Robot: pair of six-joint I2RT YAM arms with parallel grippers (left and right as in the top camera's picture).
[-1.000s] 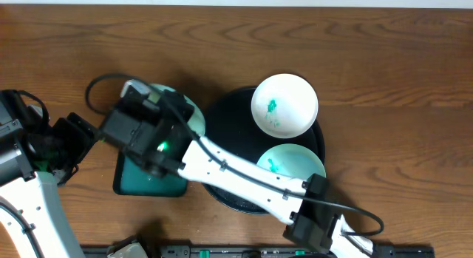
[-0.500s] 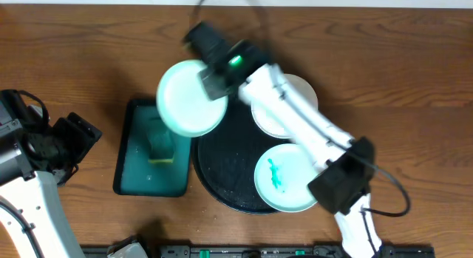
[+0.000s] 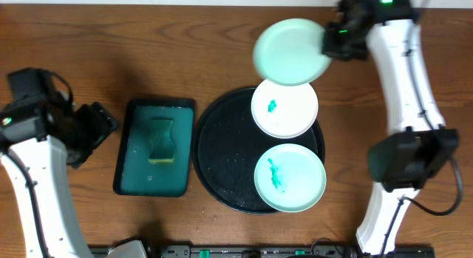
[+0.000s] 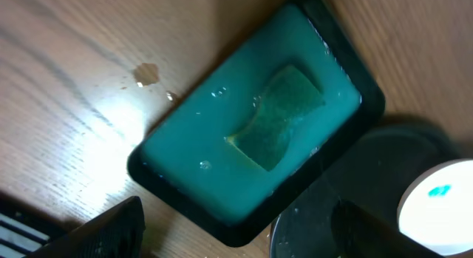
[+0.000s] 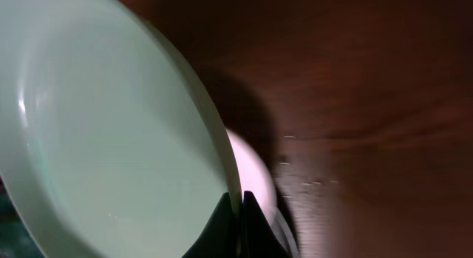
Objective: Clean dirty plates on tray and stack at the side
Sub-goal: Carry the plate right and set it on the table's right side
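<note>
My right gripper should set free the clean mint plate on the wood (image 3: 395, 105) beyond the white plate, opposite the teal tray.
My right gripper (image 3: 329, 42) is shut on the rim of a clean pale mint plate (image 3: 290, 51), holding it above the table just behind the black tray (image 3: 214, 143). In the right wrist view its fingertips (image 5: 238, 214) pinch that plate (image 5: 111, 125) at the edge. On the tray lie a white plate (image 3: 284, 109) with a green smear and a mint plate (image 3: 290, 177) with a green smear. My left gripper (image 3: 103, 129) hovers open at the left of the teal tray, holding nothing; its fingers (image 4: 103, 232) stand wide apart.
A dark teal rectangular tray (image 3: 133, 180) with a green sponge (image 3: 160, 140) stands left of the black tray. Water drops (image 4: 148, 73) lie on the wood beside it. The white plate (image 4: 443, 202) shows at the left wrist view's right edge.
My right arm swung the mint plate from over the teal tray, across the black tray, to the back right. The left arm shifted slightly toward the teal tray.
</note>
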